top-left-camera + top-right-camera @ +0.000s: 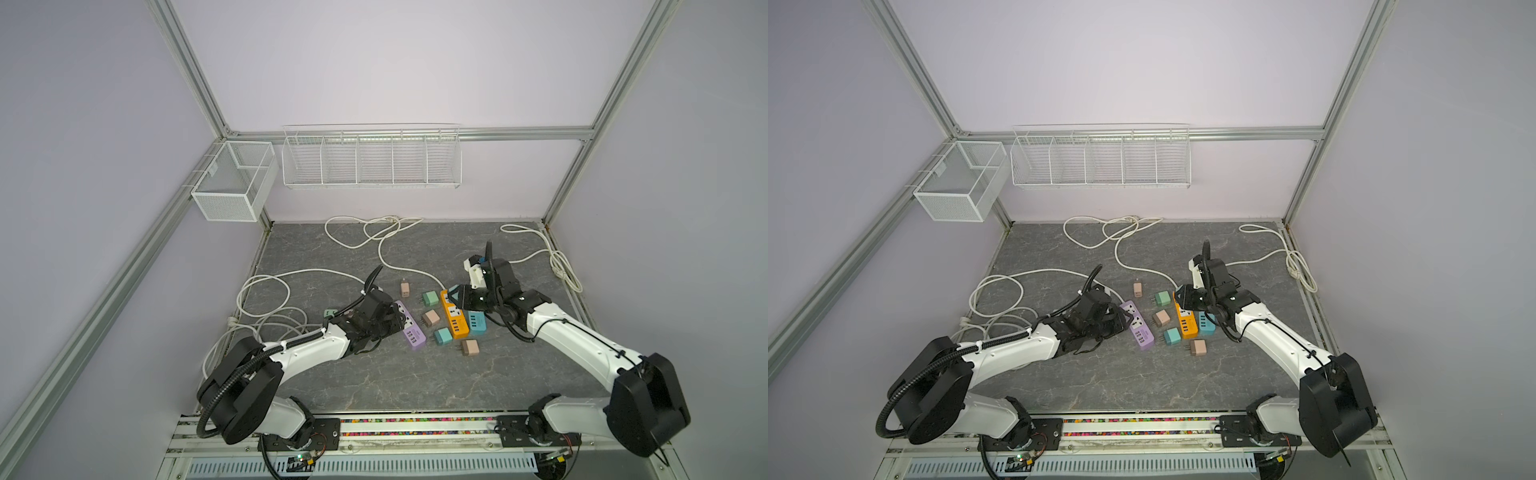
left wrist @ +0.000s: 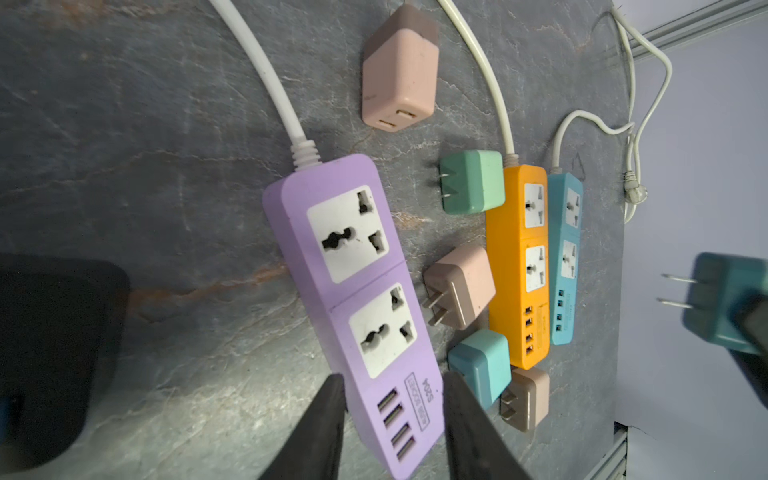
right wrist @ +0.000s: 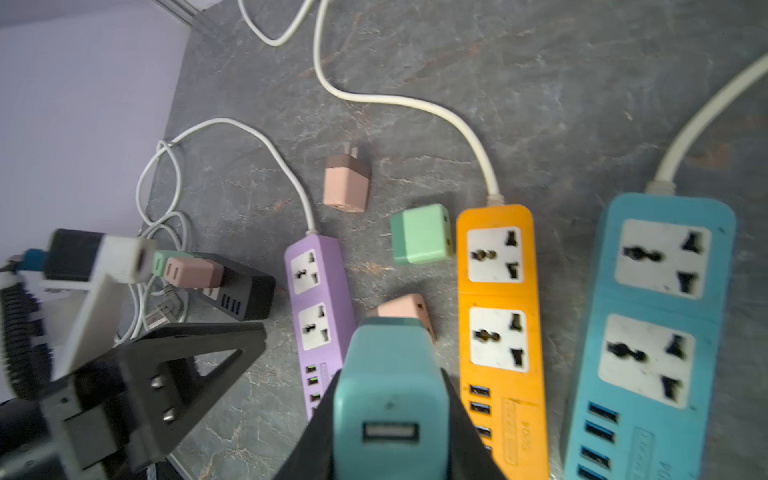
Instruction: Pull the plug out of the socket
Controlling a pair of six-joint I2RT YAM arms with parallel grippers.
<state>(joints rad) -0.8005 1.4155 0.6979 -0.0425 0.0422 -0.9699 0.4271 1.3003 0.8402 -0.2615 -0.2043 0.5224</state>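
Next, my right gripper releases the teal plug on the table (image 1: pixel 498 323) beside the blue strip's USB end, facing away from the orange strip. The plug now hangs above the orange socket strip.
My right gripper (image 1: pixel 457 293) (image 3: pixel 390 374) is shut on a teal plug (image 3: pixel 390 395) (image 2: pixel 727 303) and holds it in the air above the orange socket strip (image 1: pixel 455 318) (image 3: pixel 498 311). The plug's two prongs are bare and free of any socket. My left gripper (image 1: pixel 388 322) (image 2: pixel 392 378) is open, its fingers (image 2: pixel 334 399) standing on either side of the USB end of the purple socket strip (image 1: pixel 409 326) (image 2: pixel 353 266). All sockets on the purple, orange and blue strip (image 3: pixel 656 324) are empty.
Several loose plugs lie between the purple and orange strips: pink (image 1: pixel 405 289), green (image 1: pixel 430 298), teal (image 1: pixel 443 336), brown (image 1: pixel 470 347). A black strip (image 3: pixel 237 286) with a green and a pink plug on it lies by my left arm. White cords (image 1: pixel 266 299) loop at the left and back.
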